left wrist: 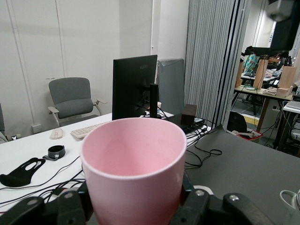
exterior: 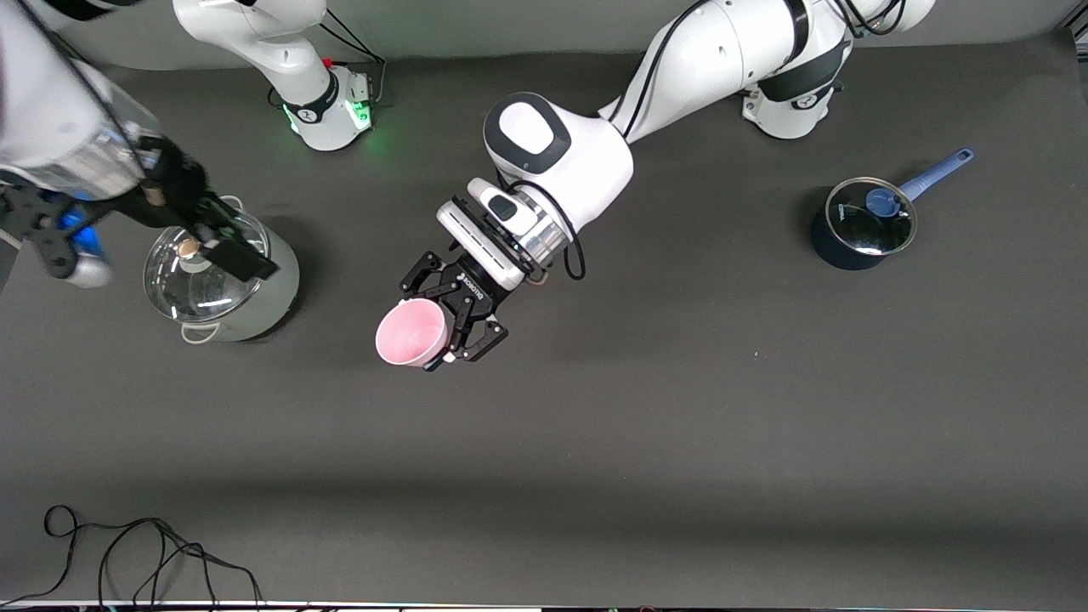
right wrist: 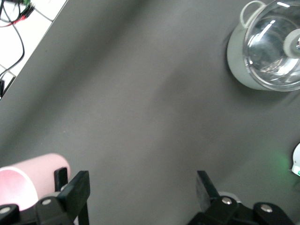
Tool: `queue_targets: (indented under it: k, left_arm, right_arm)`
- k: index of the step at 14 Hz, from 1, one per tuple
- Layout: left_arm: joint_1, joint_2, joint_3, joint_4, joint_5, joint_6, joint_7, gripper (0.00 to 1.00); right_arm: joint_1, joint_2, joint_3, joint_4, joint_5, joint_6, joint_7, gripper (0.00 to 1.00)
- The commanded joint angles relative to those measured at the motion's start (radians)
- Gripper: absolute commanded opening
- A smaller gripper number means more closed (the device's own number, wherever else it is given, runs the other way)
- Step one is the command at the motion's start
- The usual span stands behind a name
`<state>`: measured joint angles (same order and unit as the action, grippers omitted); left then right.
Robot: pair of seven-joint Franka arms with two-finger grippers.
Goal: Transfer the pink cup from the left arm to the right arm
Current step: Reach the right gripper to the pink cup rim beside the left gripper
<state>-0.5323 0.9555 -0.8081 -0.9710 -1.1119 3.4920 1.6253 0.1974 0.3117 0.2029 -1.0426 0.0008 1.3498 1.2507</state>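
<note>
My left gripper holds the pink cup elsewhere. So next my right gripper closes on the pink cup's rim (exterior: pixel 388 313) (right wrist: pixel 34 185), on the side toward the grey-green pot.
The pink cup (exterior: pixel 410 333) is held in the air over the middle of the table, its mouth turned toward the front camera. My left gripper (exterior: pixel 431 330) is shut on the pink cup, one finger on each side of it. In the left wrist view the cup (left wrist: pixel 133 164) fills the centre between the black fingers (left wrist: pixel 78 206). My right gripper (exterior: pixel 236 248) is open and empty, over the lidded grey-green pot. In the right wrist view its fingers (right wrist: pixel 79 190) stand wide apart over bare mat, and the cup (right wrist: pixel 33 176) shows at the edge, apart from them.
A grey-green pot with a glass lid (exterior: pixel 255 293) stands toward the right arm's end, also in the right wrist view (right wrist: pixel 243 65). A dark blue saucepan with a glass lid (exterior: pixel 860 223) stands toward the left arm's end. A black cable (exterior: pixel 153 552) lies at the table's near edge.
</note>
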Motion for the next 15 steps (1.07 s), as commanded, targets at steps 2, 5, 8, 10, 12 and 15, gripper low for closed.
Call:
queue_targets:
  k: [2,5,8,10,12,15]
  left_arm:
    - [-0.028,-0.007,0.026,0.02,-0.002,0.013,-0.024,0.0]
    - [-0.028,-0.007,0.026,0.02,-0.002,0.013,-0.024,0.0]
    - [-0.028,-0.009,0.026,0.02,-0.002,0.013,-0.024,0.0]
    - [-0.026,-0.007,0.026,0.02,-0.002,0.013,-0.024,0.0]
    - [-0.028,-0.007,0.026,0.02,-0.002,0.013,-0.025,0.0]
    - [-0.028,-0.007,0.026,0.02,-0.002,0.013,-0.025,0.0]
  right_arm:
    - [0.103,0.088,0.0,0.105,-0.064,-0.031,0.039,1.0]
    - [0.129,0.105,0.0,0.145,-0.084,-0.006,0.039,1.0]
    - [0.155,0.119,0.001,0.147,-0.108,0.049,0.039,1.0]
    - [0.178,0.144,0.0,0.148,-0.13,0.089,0.052,1.0]
    - [0.178,0.15,0.0,0.148,-0.131,0.13,0.073,1.0]
    - [0.178,0.171,0.001,0.148,-0.131,0.153,0.073,0.99]
